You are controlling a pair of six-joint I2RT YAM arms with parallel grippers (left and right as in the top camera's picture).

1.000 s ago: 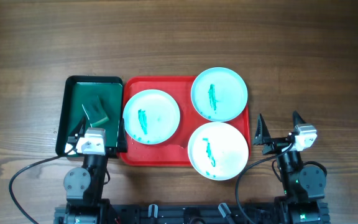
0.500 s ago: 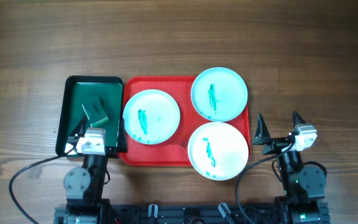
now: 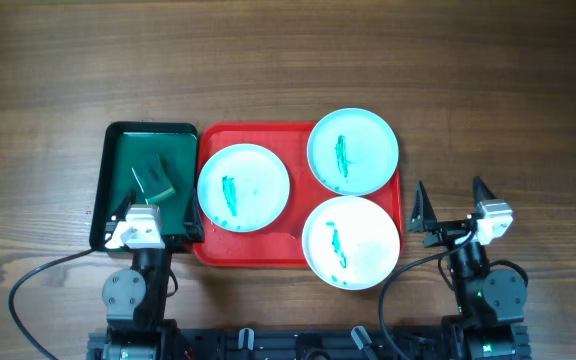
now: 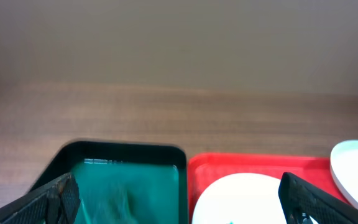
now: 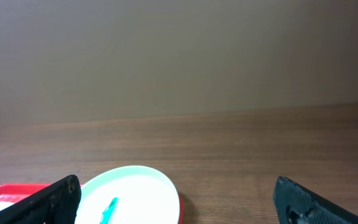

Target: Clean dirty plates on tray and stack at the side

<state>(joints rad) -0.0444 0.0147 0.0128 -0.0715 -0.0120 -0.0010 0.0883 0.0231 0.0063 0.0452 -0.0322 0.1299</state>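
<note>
The plates need wiping. My left gripper needs to next go to the green sponge's middle (image 3: 152,179) in the dark green tray and close there.
The red tray (image 3: 258,245) holds three pale plates with teal smears: one at its left (image 3: 243,187), one at the back right (image 3: 353,151), one at the front right (image 3: 351,242) overhanging the rim. My left gripper (image 3: 158,212) is open and empty at the near end of the green tray. My right gripper (image 3: 449,200) is open and empty over the table, right of the red tray. The left wrist view shows the open left gripper (image 4: 179,202), the left plate (image 4: 241,199) and the red tray's rim (image 4: 253,163). The right wrist view shows the open right gripper (image 5: 176,205) and a plate (image 5: 135,193).
A dark green tray (image 3: 128,140) sits against the red tray's left side, with a green sponge (image 3: 153,180) in it. It also shows in the left wrist view (image 4: 129,152). Wooden table (image 3: 288,60) lies behind and on both sides.
My left gripper has shifted slightly to the left over the green tray's near end. The plates and trays have not moved.
</note>
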